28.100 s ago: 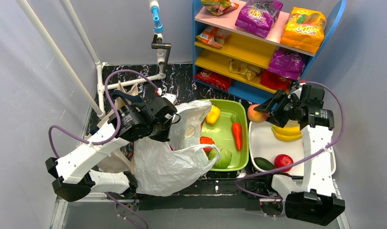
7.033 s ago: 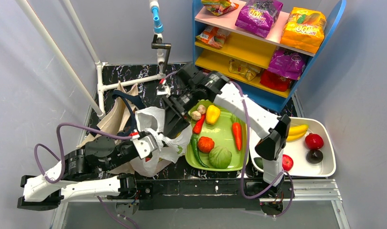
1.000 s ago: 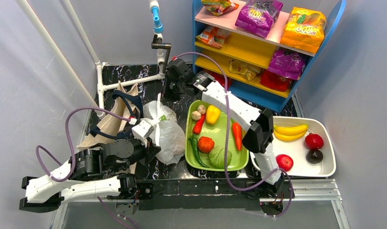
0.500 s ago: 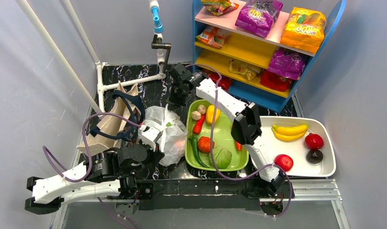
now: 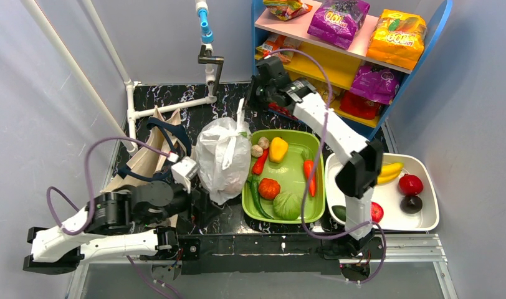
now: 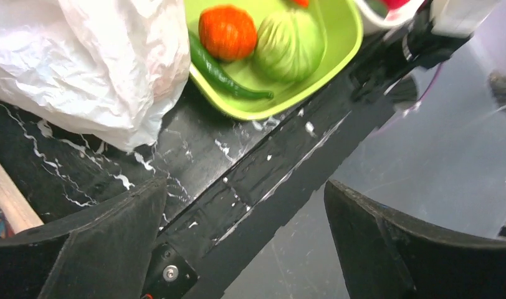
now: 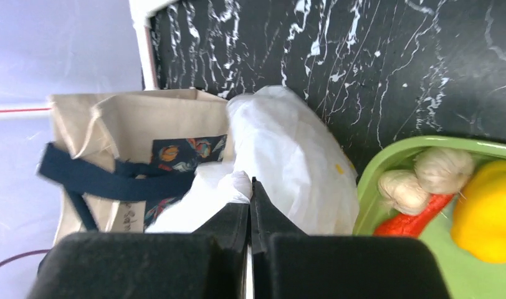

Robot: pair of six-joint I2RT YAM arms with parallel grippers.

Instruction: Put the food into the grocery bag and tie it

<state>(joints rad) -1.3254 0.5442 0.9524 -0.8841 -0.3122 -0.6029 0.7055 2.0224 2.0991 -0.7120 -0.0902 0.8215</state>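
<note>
Next, the robot's left gripper should close on the loose handle strip [image 5: 227, 157] that hangs below the knot on the white grocery bag's near side.
The white grocery bag [image 5: 222, 162] stands bunched and knotted on the black table, left of the green tray. It also shows in the left wrist view [image 6: 82, 68] and the right wrist view [image 7: 288, 149]. My right gripper [image 5: 245, 107] is above its far side, near the shelf. It is shut [image 7: 250, 184] on a stretched white handle strip of the bag. My left gripper [image 5: 199, 203] is above the bag's near side, open wide [image 6: 244, 187] and holding nothing. A banana [image 5: 387, 169] lies in the white tray. Purple [image 5: 338, 18] and orange-yellow [image 5: 397, 37] snack packets sit on the shelf. The bag's contents are hidden.
A green tray [image 5: 318, 208] of vegetables sits right of the bag, and a white tray [image 5: 428, 224] of fruit is further right. A cloth tote [image 5: 144, 162] lies left of the bag. The blue shelf [image 5: 313, 62] and a white pipe frame [image 5: 169, 107] stand behind.
My left gripper has opened, let go of the bag and drawn back toward the near edge. My right gripper has pulled the handle up and right toward the shelf, and the bag stands taller.
</note>
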